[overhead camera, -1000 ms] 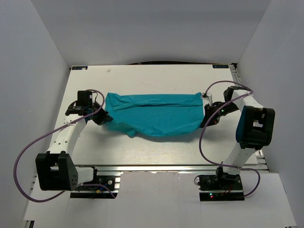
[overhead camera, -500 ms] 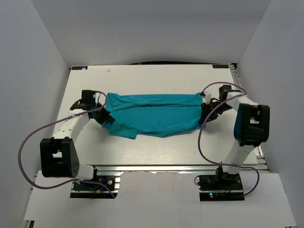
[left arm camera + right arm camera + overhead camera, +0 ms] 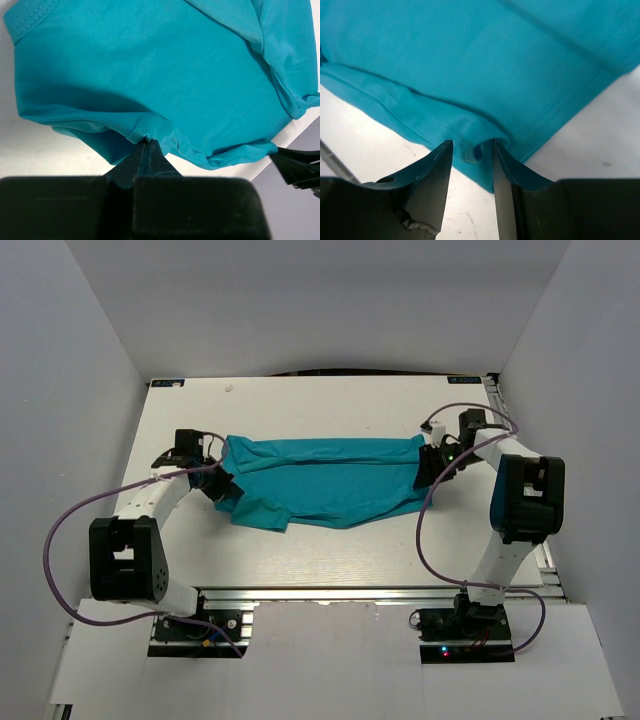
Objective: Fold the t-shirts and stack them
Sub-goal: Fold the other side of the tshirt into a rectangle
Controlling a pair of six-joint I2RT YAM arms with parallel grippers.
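Observation:
My right gripper should turn and pinch the fold's end (image 3: 476,151) before both grippers lift, since the near fold of the teal t-shirt curls loose between its open fingers.
The teal t-shirt (image 3: 320,480) lies folded into a long band across the middle of the white table (image 3: 330,410). My left gripper (image 3: 222,486) is at its left end. In the left wrist view the gripper (image 3: 147,143) is shut on a pinch of the t-shirt (image 3: 150,65) hem. My right gripper (image 3: 426,468) is at the band's right end. In the right wrist view its jaws (image 3: 471,150) stand apart, with a loose fold of the t-shirt (image 3: 470,60) edge lying between them.
Grey walls close in the table on the left, back and right. The table's right edge (image 3: 497,440) runs just beyond the right arm. Purple cables (image 3: 60,540) loop from both arms. A metal rail (image 3: 330,592) lines the near edge.
The right gripper's jaws have opened off the shirt's right end. Both arms lowered the shirt ends, and the cloth's lower edge has settled on the table.

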